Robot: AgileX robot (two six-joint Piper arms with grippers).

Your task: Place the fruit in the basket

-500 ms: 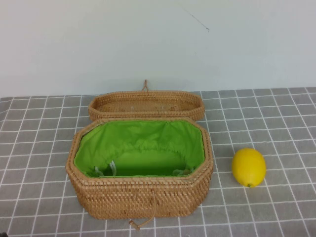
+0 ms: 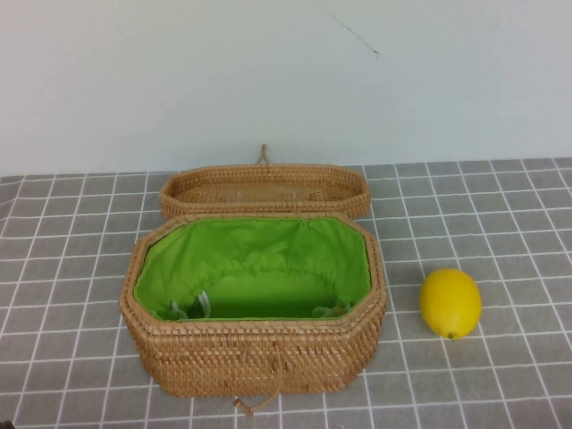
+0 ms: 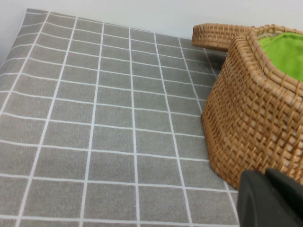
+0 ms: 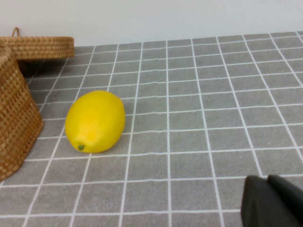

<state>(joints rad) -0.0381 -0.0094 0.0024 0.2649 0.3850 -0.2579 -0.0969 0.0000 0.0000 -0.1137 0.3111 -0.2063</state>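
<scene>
My right gripper is to go next to the yellow lemon beside the basket and close across the lemon's middle (image 2: 451, 300) (image 4: 95, 120).
The yellow lemon (image 2: 450, 303) lies on the grey checked cloth to the right of the basket, a little apart from it. The basket (image 2: 255, 353) is tan wicker with green lining, open and empty, in the middle of the table. Neither arm shows in the high view. My left gripper (image 3: 267, 198) is shut and empty, low over the table on the robot's side. My right gripper (image 4: 270, 201) is shut and empty, well above the cloth on the robot's side of the lemon (image 4: 95, 122), well apart from it.
The shallow wicker lid (image 2: 264, 189) lies just behind the basket, against its back rim; it also shows in the left wrist view (image 3: 218, 35) and the right wrist view (image 4: 38, 47). A pale wall stands behind the table.
</scene>
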